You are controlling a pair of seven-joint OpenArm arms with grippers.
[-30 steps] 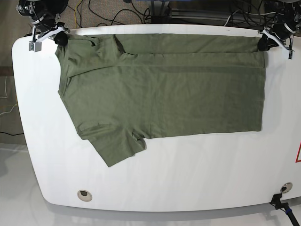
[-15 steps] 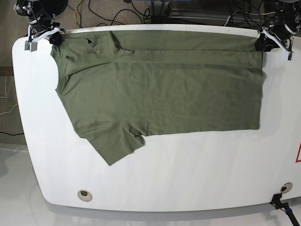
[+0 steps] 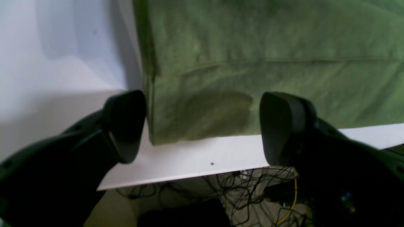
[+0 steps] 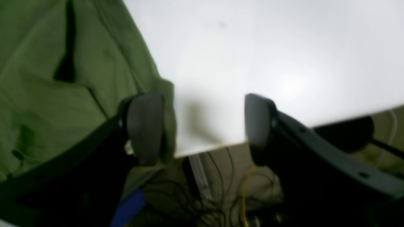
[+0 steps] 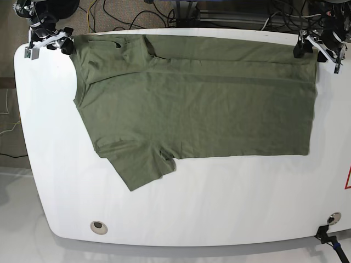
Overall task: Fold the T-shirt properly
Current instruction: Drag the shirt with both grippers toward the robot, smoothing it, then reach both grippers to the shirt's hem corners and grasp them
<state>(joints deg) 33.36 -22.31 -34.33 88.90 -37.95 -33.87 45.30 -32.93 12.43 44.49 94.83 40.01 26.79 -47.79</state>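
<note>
The front hem corner [image 5: 301, 151] of the olive-green T-shirt, at the end of the T-shirt away from the collar, should be gripped next by my left gripper.
The olive-green T-shirt [image 5: 192, 104] lies flat on the white table [image 5: 219, 203], collar end to the left, its far part folded over along the table's far edge. One sleeve [image 5: 142, 170] sticks out toward the front left. My left gripper [image 5: 308, 46] is open at the far right corner; in the left wrist view [image 3: 202, 127] the shirt's corner [image 3: 195, 119] lies on the table between the fingers [image 3: 124, 126], untouched. My right gripper [image 5: 59, 44] is open at the far left corner; in the right wrist view [image 4: 202, 127] the shirt's edge [image 4: 47, 78] lies beside one finger [image 4: 145, 126].
Both grippers hang over the table's far edge, with cables [image 3: 227, 195] on the floor below. A round hole [image 5: 98, 226] sits at the front left, a black clamp [image 5: 326, 233] at the front right, and a red mark [image 5: 348, 178] at the right edge.
Both grippers dragged the shirt's far corners toward the table's far edge, then opened and let go. The shirt now lies slightly farther back and to the right.
</note>
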